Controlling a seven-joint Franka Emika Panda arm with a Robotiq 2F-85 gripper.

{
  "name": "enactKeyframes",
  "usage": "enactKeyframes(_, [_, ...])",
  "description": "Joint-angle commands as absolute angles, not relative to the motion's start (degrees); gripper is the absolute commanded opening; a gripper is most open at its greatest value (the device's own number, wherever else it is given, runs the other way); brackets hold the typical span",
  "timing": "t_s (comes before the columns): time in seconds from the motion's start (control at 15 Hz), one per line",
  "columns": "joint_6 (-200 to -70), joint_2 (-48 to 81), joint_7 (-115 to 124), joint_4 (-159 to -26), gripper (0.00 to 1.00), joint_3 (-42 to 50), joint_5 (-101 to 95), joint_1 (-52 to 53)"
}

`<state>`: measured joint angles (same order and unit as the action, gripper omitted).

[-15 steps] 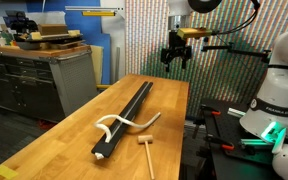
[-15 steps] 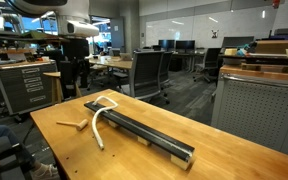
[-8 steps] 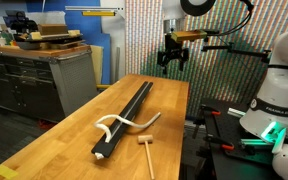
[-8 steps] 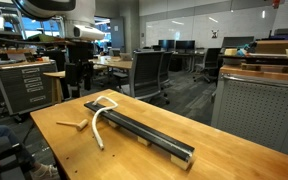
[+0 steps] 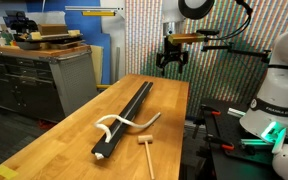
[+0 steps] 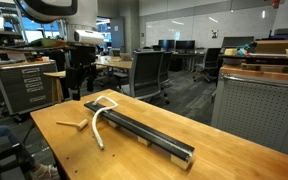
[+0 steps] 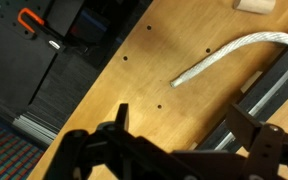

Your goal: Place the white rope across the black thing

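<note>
The white rope has its loose end on bare wood beside the black bar, so next my gripper goes down and closes on its loose end (image 5: 158, 115) (image 7: 176, 83).
The white rope (image 5: 124, 124) lies draped across the black bar (image 5: 127, 112) near its pale end on the wooden table; both show in both exterior views, the rope (image 6: 97, 122) and the bar (image 6: 139, 130). In the wrist view the rope (image 7: 229, 54) ends on bare wood beside the bar (image 7: 269, 95). My gripper (image 5: 174, 58) hangs high above the table's far end, well clear of both, also seen in an exterior view (image 6: 79, 75). In the wrist view its fingers (image 7: 184, 125) are spread apart with nothing between them.
A small wooden mallet (image 5: 145, 152) lies on the table next to the rope, also in an exterior view (image 6: 72, 124). A grey cabinet bench (image 5: 44, 75) stands beside the table. Office chairs and desks (image 6: 149, 70) stand beyond.
The gripper has drifted slightly down and sideways, toward the table. The rope, the bar and the mallet have not moved.
</note>
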<state>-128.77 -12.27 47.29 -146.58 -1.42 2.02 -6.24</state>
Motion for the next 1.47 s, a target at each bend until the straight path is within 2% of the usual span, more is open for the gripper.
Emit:
enactKeyframes(0.0, [-136.23, -7.61, 51.45, -146.84, 1.0, -0.71, 7.28, -5.72])
enactKeyframes(0.4, [-144.85, 1.06, 62.15, -146.7, 1.0, -1.93, 9.84, -2.91])
enactKeyframes(1.4, [-150.43, 23.59, 71.55, -135.31, 1.0, -0.18, 18.21, 1.4])
